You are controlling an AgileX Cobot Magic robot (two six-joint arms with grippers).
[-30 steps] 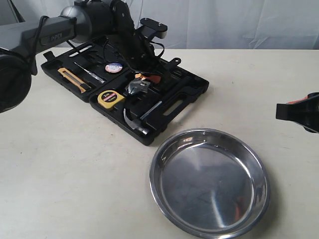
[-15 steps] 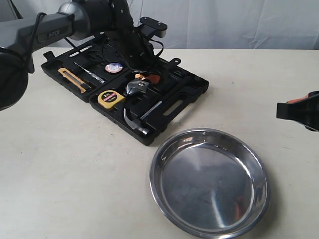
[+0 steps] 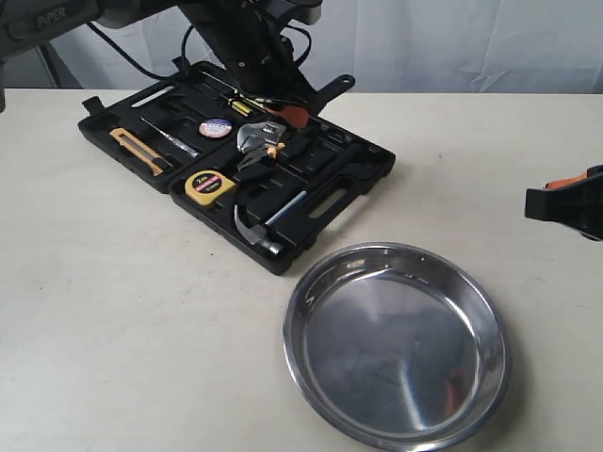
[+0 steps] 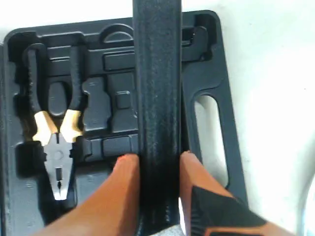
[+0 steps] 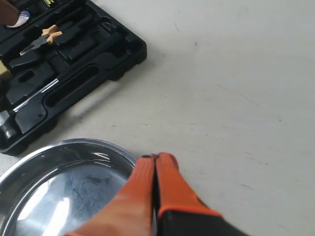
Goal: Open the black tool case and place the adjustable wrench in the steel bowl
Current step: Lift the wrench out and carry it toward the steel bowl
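The adjustable wrench will lie across the middle of the steel bowl's flat bottom (image 3: 386, 346) when my left gripper lets go of it.
The black tool case (image 3: 369, 175) lies open at the back left of the table. My left gripper (image 3: 285, 117) hangs above it, shut on the adjustable wrench (image 3: 256, 141), whose silver head points down toward the case while its black handle slants up to the right. In the left wrist view the handle (image 4: 157, 93) runs between my orange fingers (image 4: 127, 173), with the case (image 4: 209, 73) below. The steel bowl (image 3: 396, 344) sits empty in front of the case. My right gripper (image 5: 156, 160) is shut on nothing beside the bowl's rim (image 5: 74, 145).
Orange-handled pliers (image 4: 54, 142), a claw hammer (image 3: 259, 226), a yellow tape measure (image 3: 209, 185) and a yellow utility knife (image 3: 137, 149) stay in the case's recesses. My right gripper (image 3: 565, 202) hovers at the right edge. A white curtain hangs behind the table.
My left arm has risen and drawn back, lifting the wrench out of its recess so the silver head now hangs higher over the case. The right gripper has barely moved.
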